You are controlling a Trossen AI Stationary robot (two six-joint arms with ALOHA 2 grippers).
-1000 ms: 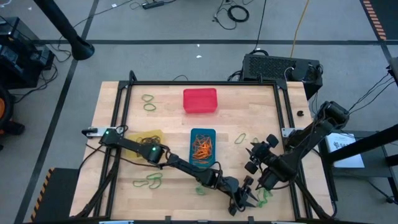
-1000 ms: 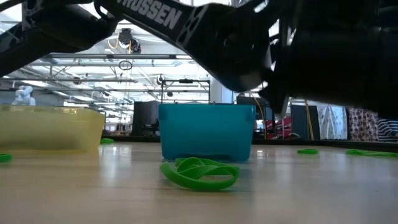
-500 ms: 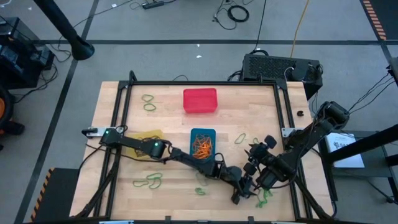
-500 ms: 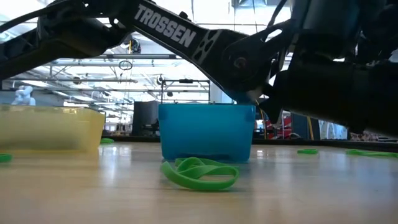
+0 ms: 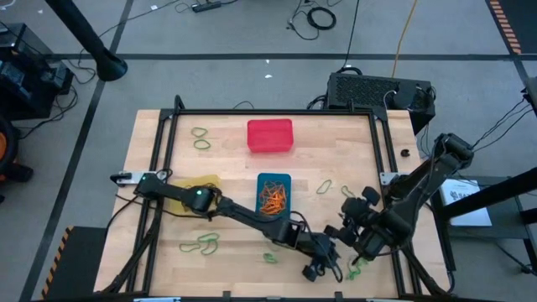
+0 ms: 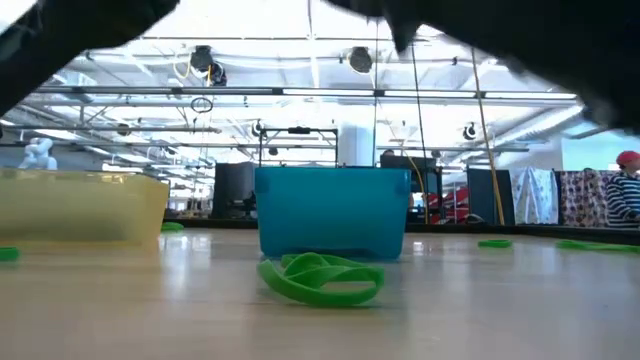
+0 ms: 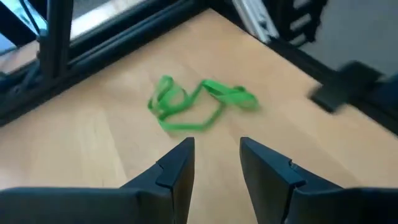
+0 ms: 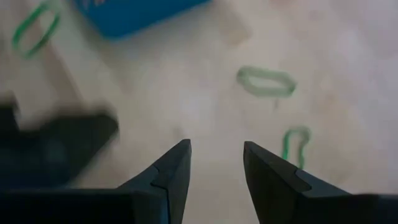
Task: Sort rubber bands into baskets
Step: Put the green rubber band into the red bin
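The loose heap of green rubber bands has its front end (image 5: 352,273) just beyond my left gripper. I close my right gripper on that end next.
Green rubber bands (image 7: 199,106) lie in a loose bunch flat on the wooden table, just beyond my left gripper (image 7: 216,163). It is open, has nothing between its fingers and hovers near the front edge (image 5: 323,268). My right gripper (image 8: 216,163) is open too and hangs above the table (image 5: 346,220) with three green bands (image 8: 266,81) ahead of it. The blue basket (image 5: 273,197) holds orange bands. The red basket (image 5: 270,136) stands behind it. My left arm partly covers the yellow basket (image 5: 201,182).
More green bands lie at the far left (image 5: 201,138), the near left (image 5: 203,243), in front of the blue basket (image 6: 322,278) and right of it (image 5: 323,186). A black frame (image 5: 382,159) borders the table. A person (image 6: 628,190) stands far behind.
Both grippers have risen from the table, and the arms have left the low view except along its top edge. My left gripper has tipped down from near level toward steeply downward. The green bands lie where they were.
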